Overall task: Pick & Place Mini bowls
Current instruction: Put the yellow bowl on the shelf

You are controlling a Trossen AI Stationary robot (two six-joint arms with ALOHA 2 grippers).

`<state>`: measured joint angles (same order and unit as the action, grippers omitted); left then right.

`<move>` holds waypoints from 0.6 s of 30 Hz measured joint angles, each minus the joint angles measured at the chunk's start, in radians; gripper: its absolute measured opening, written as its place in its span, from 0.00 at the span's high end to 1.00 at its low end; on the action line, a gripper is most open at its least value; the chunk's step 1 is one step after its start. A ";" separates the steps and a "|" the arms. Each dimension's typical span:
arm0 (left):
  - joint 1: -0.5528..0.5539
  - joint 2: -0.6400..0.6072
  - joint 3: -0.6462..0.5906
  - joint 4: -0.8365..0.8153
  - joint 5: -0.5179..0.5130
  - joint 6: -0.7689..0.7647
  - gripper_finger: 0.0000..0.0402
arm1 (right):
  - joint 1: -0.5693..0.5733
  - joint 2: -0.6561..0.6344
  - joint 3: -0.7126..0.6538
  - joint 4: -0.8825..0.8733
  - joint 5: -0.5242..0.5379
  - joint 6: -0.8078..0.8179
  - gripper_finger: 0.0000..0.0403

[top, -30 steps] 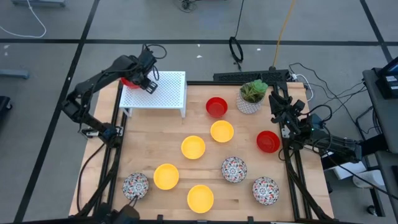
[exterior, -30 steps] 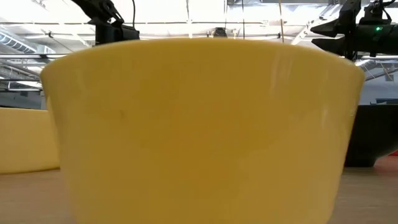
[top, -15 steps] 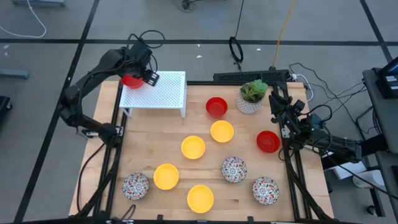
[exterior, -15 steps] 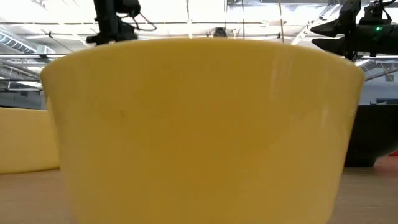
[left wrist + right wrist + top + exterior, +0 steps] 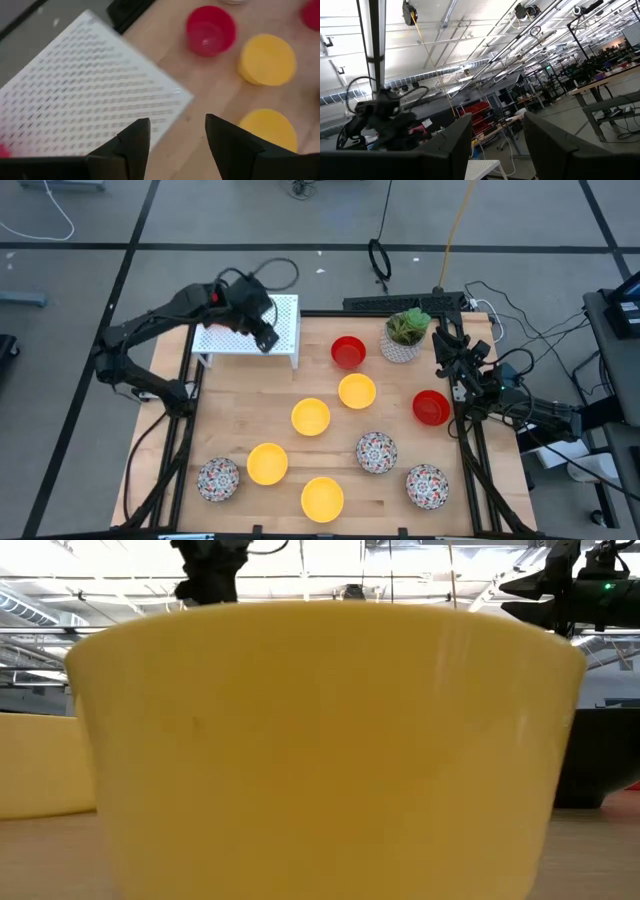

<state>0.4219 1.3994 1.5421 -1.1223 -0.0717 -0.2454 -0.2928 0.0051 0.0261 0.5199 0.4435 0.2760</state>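
Note:
A yellow bowl sits nearest the white perforated rack. My left gripper goes there next and closes on the bowl's rim [image 5: 299, 405] [image 5: 243, 121] facing the rack.
My left gripper [image 5: 262, 332] [image 5: 175, 135] hangs open and empty over the white perforated rack [image 5: 250, 323] [image 5: 85, 100], near its right near corner. A sliver of a red bowl [image 5: 2, 150] shows on the rack; in the high view the arm hides it. On the table stand two red bowls [image 5: 348, 351] [image 5: 431, 407], several yellow bowls [image 5: 357, 391] [image 5: 311, 417] [image 5: 267, 463] [image 5: 322, 498] and three speckled bowls [image 5: 219, 478] [image 5: 377, 451] [image 5: 426, 485]. My right gripper [image 5: 447, 345] [image 5: 492, 145] waits open at the table's right edge, pointing level across the table.
A white pot with a green plant [image 5: 405, 335] stands at the far edge, between the far red bowl and the right arm. In the low view one yellow bowl [image 5: 320, 740] fills nearly the whole picture. Bare wood lies near the rack's front and along the left side.
My left gripper has swung from the rack's far left corner toward the table's right and near side, across the rack top, turning as it went. The red bowl has stayed behind on the rack's far left part. The right arm has kept still.

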 joint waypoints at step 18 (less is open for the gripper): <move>-0.311 0.001 -0.096 0.186 -0.166 -0.019 0.51 | 0.000 0.000 0.000 0.008 0.000 -0.001 0.59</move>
<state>0.1113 1.4001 1.4465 -0.9362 -0.2375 -0.2646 -0.2926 0.0049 0.0259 0.5276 0.4438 0.2751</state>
